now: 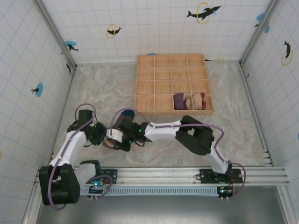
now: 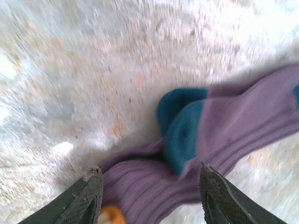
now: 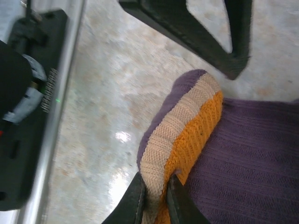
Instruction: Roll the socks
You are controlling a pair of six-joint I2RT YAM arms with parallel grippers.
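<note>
The cuff's other end sits loose while my right gripper pinches the cuff near an end, so next my left gripper pinches the purple fold point(image 3: 186, 78) there before rolling.
A purple sock point(image 2: 233, 121) with a teal toe point(image 2: 182, 126) lies folded on the marbled table, its orange cuff point(image 2: 112, 215) peeking out by one finger. My left gripper point(image 2: 152, 198) hovers open just above it, one finger on either side of the purple knit. My right gripper point(image 3: 156, 198) is shut on the sock's tan and orange cuff point(image 3: 187, 135), pinching the folded edge. From above, both grippers point(image 1: 100, 135) point(image 1: 117, 137) meet over the sock near the table's front left. Two more socks, one purple point(image 1: 179, 101) and one tan and red point(image 1: 199, 100), sit bundled in the tray.
A wooden compartment tray point(image 1: 138, 84) stands at the back centre-right, with socks in its near row. The metal rail point(image 1: 187, 175) with the arm bases runs along the near edge. Tiled walls close the left, right and back sides.
</note>
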